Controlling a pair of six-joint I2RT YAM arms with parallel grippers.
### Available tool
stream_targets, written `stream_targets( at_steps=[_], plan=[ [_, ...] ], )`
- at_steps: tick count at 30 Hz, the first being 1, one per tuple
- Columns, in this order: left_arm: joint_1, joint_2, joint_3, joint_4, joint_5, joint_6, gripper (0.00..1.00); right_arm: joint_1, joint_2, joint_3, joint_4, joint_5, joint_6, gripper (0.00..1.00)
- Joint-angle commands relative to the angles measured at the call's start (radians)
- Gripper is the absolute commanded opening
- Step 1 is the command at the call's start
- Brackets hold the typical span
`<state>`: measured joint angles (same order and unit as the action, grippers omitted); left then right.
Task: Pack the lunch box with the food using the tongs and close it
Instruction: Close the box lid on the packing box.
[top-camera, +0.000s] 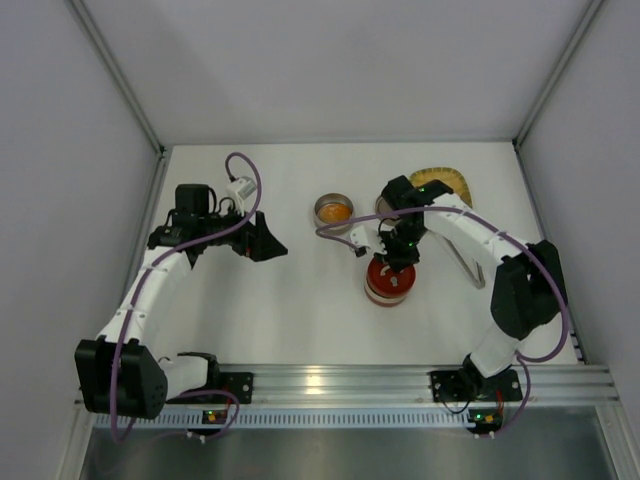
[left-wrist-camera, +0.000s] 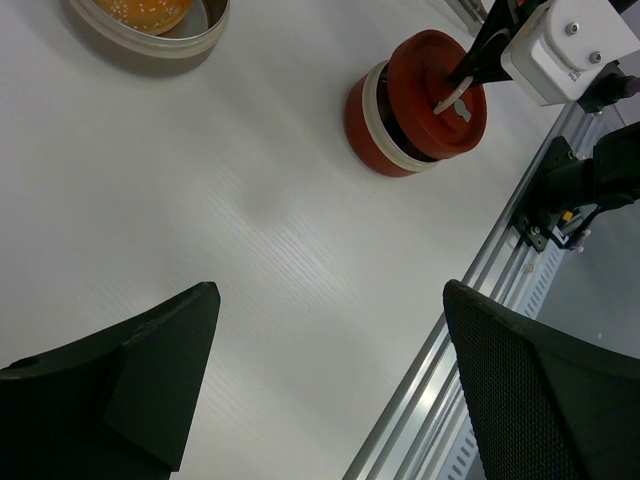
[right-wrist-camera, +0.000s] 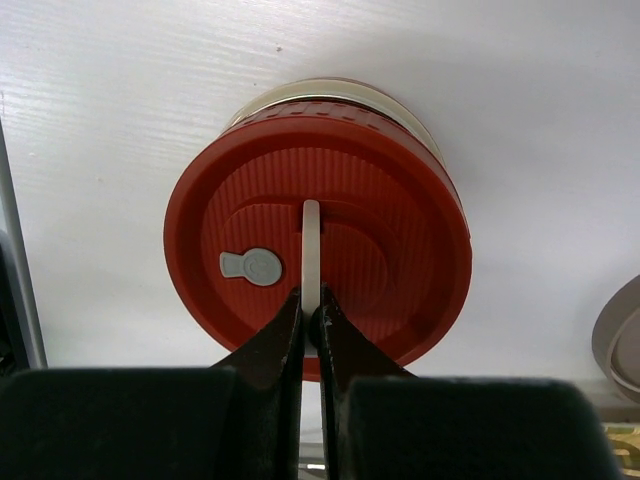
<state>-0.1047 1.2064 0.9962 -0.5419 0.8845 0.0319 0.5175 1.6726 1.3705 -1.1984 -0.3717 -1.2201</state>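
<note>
My right gripper is going to let go of the red lid on the lunch box (top-camera: 367, 278) (right-wrist-camera: 317, 112), in front of the open tin.
The lunch box (top-camera: 385, 290) is a round red pot with a cream band (left-wrist-camera: 377, 115), standing in the middle of the table. Its red ribbed lid (right-wrist-camera: 380, 260) rests on top, slightly tilted and off-centre. My right gripper (right-wrist-camera: 311, 305) is shut on the lid's thin white handle (right-wrist-camera: 311, 240), directly above the box (top-camera: 398, 262). An orange round piece of food (top-camera: 335, 211) lies in an open tin (left-wrist-camera: 200, 35) behind the box. The tongs (top-camera: 468, 265) lie on the table right of my right gripper. My left gripper (left-wrist-camera: 330, 300) hangs open and empty over bare table at the left (top-camera: 268, 240).
A yellow woven tray (top-camera: 440, 183) lies at the back right. A second tin (top-camera: 384, 206) is partly hidden behind my right arm, its rim showing at the arm's left edge (right-wrist-camera: 622, 340). The aluminium rail (top-camera: 340, 382) runs along the near edge.
</note>
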Motion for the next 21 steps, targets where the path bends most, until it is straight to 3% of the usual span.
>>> stream_targets(
  at_steps=[1, 21],
  plan=[
    [0.007, -0.027, -0.016, 0.060, 0.016, -0.015, 0.98, 0.022, -0.016, -0.002, -0.004, -0.035, -0.042, 0.00],
    [0.026, -0.011, -0.021, 0.073, 0.044, -0.029, 0.98, 0.064, -0.004, -0.034, 0.054, 0.022, -0.088, 0.00]
  ],
)
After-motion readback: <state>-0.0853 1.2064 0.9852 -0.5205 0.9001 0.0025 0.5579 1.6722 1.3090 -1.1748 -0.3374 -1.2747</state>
